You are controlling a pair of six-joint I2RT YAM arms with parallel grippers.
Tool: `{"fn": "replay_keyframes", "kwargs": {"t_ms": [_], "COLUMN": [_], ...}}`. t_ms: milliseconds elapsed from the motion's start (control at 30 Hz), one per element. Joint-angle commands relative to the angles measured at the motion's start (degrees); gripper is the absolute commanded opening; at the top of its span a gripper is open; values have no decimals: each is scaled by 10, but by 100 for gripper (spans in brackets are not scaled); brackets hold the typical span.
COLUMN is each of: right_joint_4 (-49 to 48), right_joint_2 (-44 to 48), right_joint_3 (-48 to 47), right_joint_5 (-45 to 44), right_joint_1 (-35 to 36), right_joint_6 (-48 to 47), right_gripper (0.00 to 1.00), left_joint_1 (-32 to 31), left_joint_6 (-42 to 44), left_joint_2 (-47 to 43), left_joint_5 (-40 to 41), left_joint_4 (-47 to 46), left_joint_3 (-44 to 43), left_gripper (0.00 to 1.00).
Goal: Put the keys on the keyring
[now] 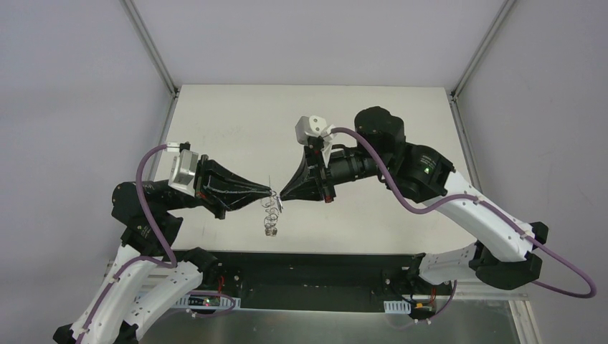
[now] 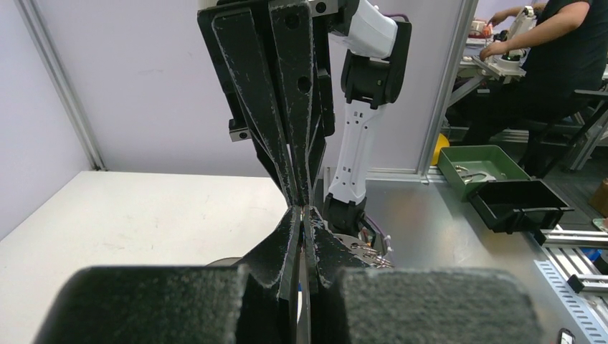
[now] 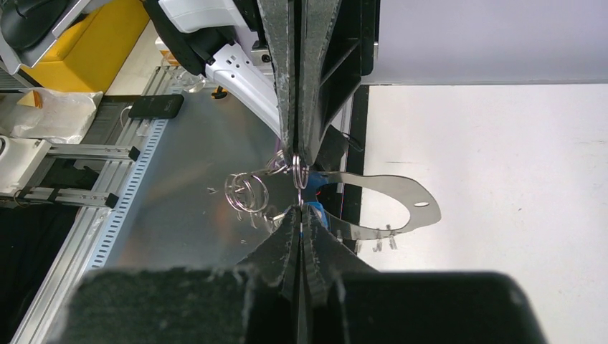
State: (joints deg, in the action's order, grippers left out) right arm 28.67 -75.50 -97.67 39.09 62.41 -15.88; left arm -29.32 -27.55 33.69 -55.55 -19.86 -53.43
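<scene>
The robot's right gripper pinches the tiny blue key short of the small loop, so it should open, move in and grab the loop (image 3: pixel 300 173) next to the left gripper's fingers.
Both grippers meet tip to tip above the table's near middle. My left gripper (image 1: pixel 269 191) is shut on a small loop (image 3: pixel 296 168) of the keyring (image 1: pixel 271 215), which hangs below the tips. In the right wrist view the keyring is a silvery band (image 3: pixel 387 183) with small hooks and wire loops (image 3: pixel 247 190). My right gripper (image 1: pixel 283 195) is shut, with the tiny blue key (image 3: pixel 316 211) pinched at its tips (image 3: pixel 301 213), touching that small loop. In the left wrist view my left gripper (image 2: pixel 304 215) faces the right arm's fingers (image 2: pixel 276 107); some loops (image 2: pixel 366 252) show beside it.
The white table (image 1: pixel 369 96) is framed by metal rails, with a black strip (image 1: pixel 308 261) along its near edge. Beyond the table, the left wrist view shows a green tray (image 2: pixel 480 161), a black bin (image 2: pixel 516 204) and a seated person (image 2: pixel 545 50).
</scene>
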Motion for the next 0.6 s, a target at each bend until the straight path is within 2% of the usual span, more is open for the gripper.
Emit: {"fn": "replay_keyframes", "kwargs": {"t_ms": [0, 467, 500, 567], "right_joint_4": [-25, -29, -30, -34], "right_joint_2": [18, -24, -25, -25], "right_joint_3": [15, -8, -11, -12], "right_joint_5": [-3, -2, 28, -9], "right_joint_1": [3, 3, 3, 3], "right_joint_6": [12, 26, 27, 28], "right_gripper": [0, 0, 1, 4], "left_joint_1": [-5, -5, -5, -5], "left_joint_6": [-4, -7, -7, -8], "left_joint_2": [-1, -3, -3, -4], "left_joint_5": [-9, -12, -12, -12], "left_joint_4": [-43, -44, -45, -46], "left_joint_3": [-9, -11, -10, -9], "left_gripper": [0, 0, 0, 0]}}
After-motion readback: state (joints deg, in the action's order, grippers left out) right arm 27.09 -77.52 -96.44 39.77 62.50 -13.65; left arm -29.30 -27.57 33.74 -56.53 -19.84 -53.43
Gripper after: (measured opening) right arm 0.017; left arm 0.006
